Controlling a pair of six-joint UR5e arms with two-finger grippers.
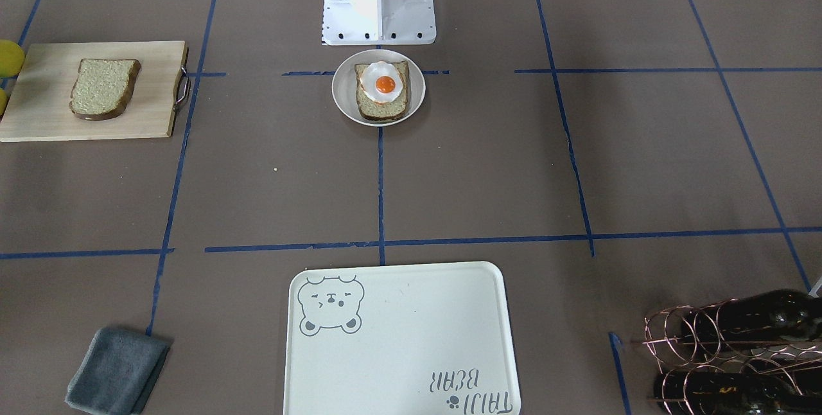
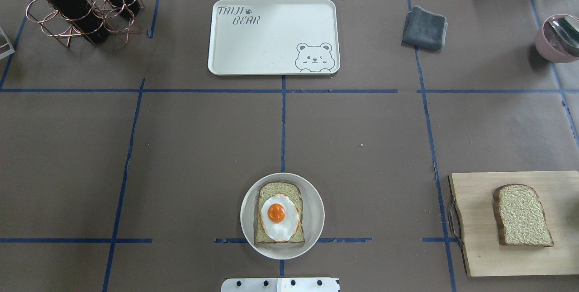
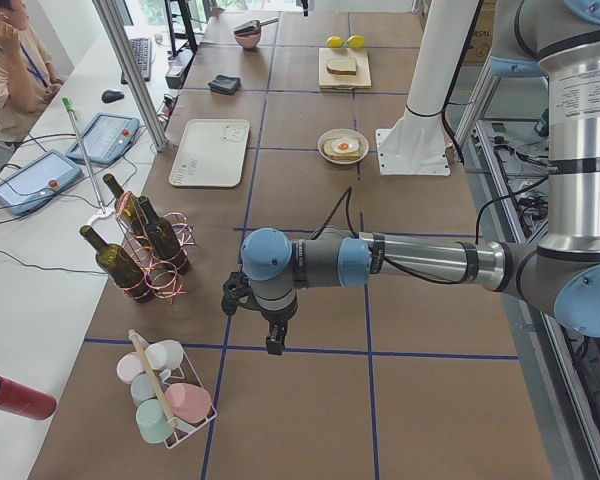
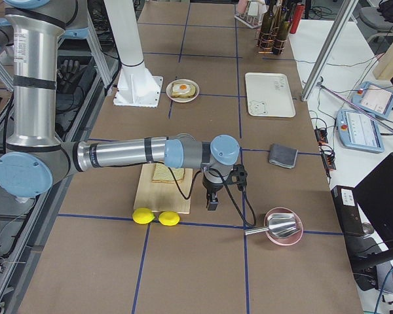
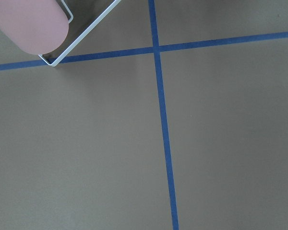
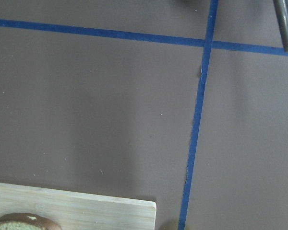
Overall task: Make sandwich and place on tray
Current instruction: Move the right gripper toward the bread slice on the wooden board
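Next, I close my right gripper on the lemon-side edge of the bread slice point(image 1: 76, 88) that lies on the wooden cutting board.
One tan bread slice point(image 2: 271, 191) lies on a small round white plate point(image 2: 316, 217) near the robot base, with a fried egg point(image 2: 278, 216) on top. A second bread slice point(image 2: 520, 215) lies on a pale wooden cutting board point(image 2: 475, 247) at the right. The cream bear tray point(image 2: 271, 39) sits at the far middle with nothing on it. My left gripper point(image 3: 270, 335) hangs over bare table far left, seen only in the exterior left view. My right gripper point(image 4: 211, 203) hangs just beside the board's outer edge, seen in the exterior right view and at the very top of the exterior left view. I cannot tell whether either is open.
A copper wire rack with dark bottles point(image 2: 77, 7) stands far left. A folded grey cloth point(image 2: 424, 27) and a pink bowl with a spoon point(image 2: 558, 39) lie far right. Two lemons point(image 4: 154, 217) sit by the board. A rack of pastel cups point(image 3: 165, 390) stands near the left gripper.
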